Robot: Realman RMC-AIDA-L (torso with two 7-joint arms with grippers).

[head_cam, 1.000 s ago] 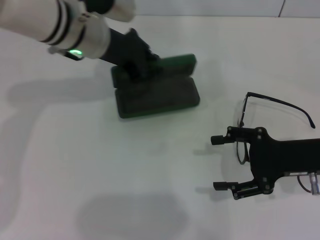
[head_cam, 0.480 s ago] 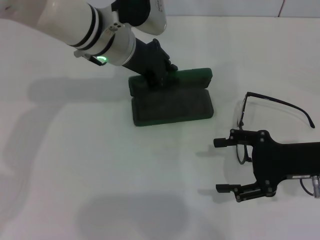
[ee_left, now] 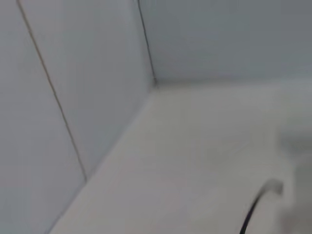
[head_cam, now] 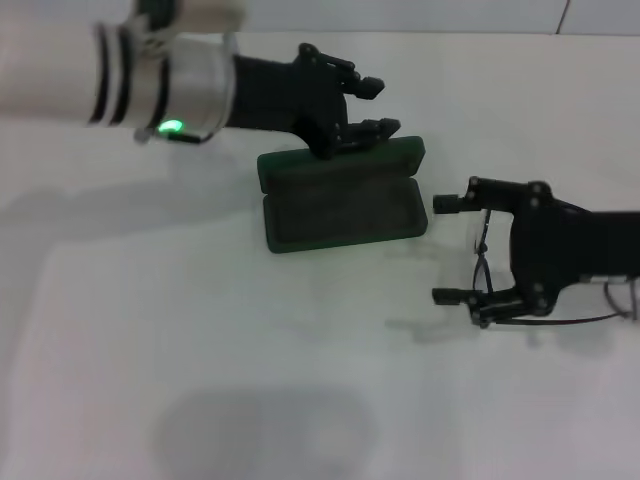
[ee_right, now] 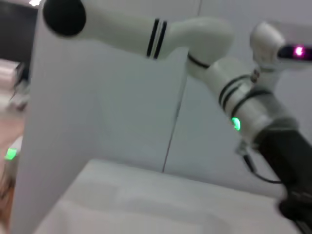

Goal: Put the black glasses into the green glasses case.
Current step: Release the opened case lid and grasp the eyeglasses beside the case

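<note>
Next, I close my right gripper on the bridge (head_cam: 481,251) of the black glasses, between the two lenses, so that both temple arms stay free.
The green glasses case (head_cam: 340,208) lies open on the white table, its lid tilted back on the far side. My left gripper (head_cam: 372,106) is open and hovers just above the lid's far edge, apart from it. The black glasses (head_cam: 483,262) lie to the right of the case, mostly hidden under my right gripper (head_cam: 446,250). One lens rim shows between the fingers and a temple arm (head_cam: 580,320) sticks out beside the lower finger. The right gripper is open, its fingers wide apart and pointing at the case. The right wrist view shows my left arm (ee_right: 243,112), the table and the walls.
The white table (head_cam: 200,350) stretches wide to the left and front of the case. Its back edge meets a pale wall (ee_left: 97,73). A thin black temple arm of the glasses (ee_left: 253,209) shows in the left wrist view.
My left gripper has let go of the case lid, opened and lifted off it, after dragging the case to the right. My right gripper has moved toward the far side, over the glasses.
</note>
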